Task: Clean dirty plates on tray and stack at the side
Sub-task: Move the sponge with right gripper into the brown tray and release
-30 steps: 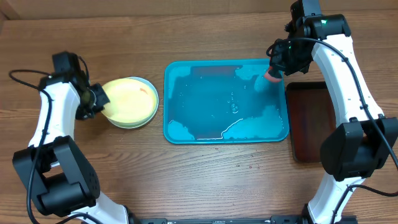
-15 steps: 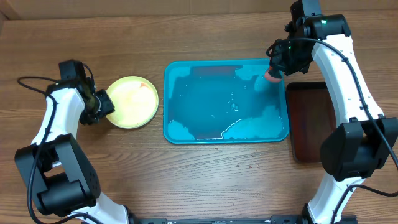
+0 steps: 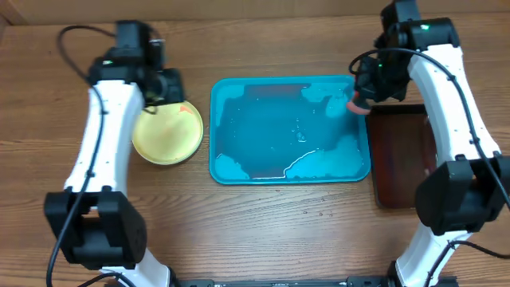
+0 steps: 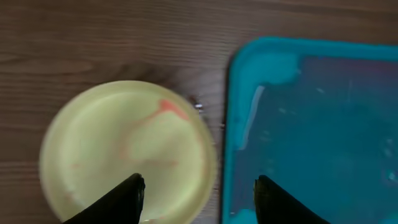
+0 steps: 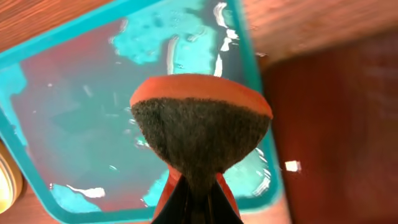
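Observation:
My right gripper is going to put the orange sponge down near the middle of the dark brown tray (image 3: 398, 148) (image 5: 343, 139), toward the turquoise tray.
A pale yellow plate (image 3: 167, 133) with a lime rim lies flat on the wood left of the tray, a faint red smear (image 4: 168, 109) on its face. Whether other plates lie under it I cannot tell. The turquoise tray (image 3: 213, 127) holds water and pale foam and has no plate in it. My left gripper (image 3: 163, 84) hovers open above the gap between the plate (image 4: 124, 149) and the tray's left rim (image 4: 231, 124), nothing between its fingers. My right gripper (image 3: 360, 102) is shut on an orange sponge (image 5: 200, 130), dark scrub face forward, above the tray's right rim.
A smaller dark brown tray (image 3: 402, 155) lies right of the turquoise one, close to its rim, and fills the right side of the right wrist view (image 5: 336, 124). Both arms' cables loop along the arms over the wooden table.
The left gripper has opened, let go of the yellow plate and swung from its left side to its back right edge. The right gripper with the sponge has drifted slightly right.

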Motion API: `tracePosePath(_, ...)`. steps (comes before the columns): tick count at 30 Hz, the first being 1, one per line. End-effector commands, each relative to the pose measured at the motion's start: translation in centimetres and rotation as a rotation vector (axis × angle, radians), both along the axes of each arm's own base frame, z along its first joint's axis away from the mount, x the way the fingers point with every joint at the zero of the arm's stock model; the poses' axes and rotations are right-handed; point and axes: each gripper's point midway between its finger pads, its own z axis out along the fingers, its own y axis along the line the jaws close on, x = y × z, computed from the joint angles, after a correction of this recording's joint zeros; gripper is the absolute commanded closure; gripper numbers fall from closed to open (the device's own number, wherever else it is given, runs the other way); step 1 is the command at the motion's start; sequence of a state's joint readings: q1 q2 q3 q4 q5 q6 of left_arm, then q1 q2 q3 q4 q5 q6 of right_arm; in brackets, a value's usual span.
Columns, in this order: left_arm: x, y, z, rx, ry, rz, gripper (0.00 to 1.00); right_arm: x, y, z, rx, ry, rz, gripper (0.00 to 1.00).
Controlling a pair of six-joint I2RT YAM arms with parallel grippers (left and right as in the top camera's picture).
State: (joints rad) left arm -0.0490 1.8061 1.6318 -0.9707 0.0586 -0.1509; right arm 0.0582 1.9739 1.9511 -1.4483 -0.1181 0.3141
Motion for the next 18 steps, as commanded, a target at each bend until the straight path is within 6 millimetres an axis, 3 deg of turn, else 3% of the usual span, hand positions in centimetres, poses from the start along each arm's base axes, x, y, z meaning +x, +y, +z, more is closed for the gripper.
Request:
tracePosePath(1, 0.5, -4.3, 1.5, -0.013, -0.06, -0.118, 0.39, -1.5, -4.1, 3.0, -0.062, -0.031, -0.09, 0.96)
tracePosePath(5, 1.0, -7.1, 1.2, -0.021, -0.083, -0.171, 0.37, -3.2, -7.9, 1.8, -0.13, 0.051, -0.194, 0.96)
tracePosePath(9, 1.1, -8.1, 1.1, -0.024, -0.093, -0.188, 0.36, -4.5, -10.3, -0.7, -0.134, 0.119, -0.256, 0.96)
tracePosePath(18, 1.3, -8.1, 1.3, -0.025, -0.104, -0.187, 0.35, -5.0, -10.9, -7.9, -0.132, 0.147, -0.272, 0.96)
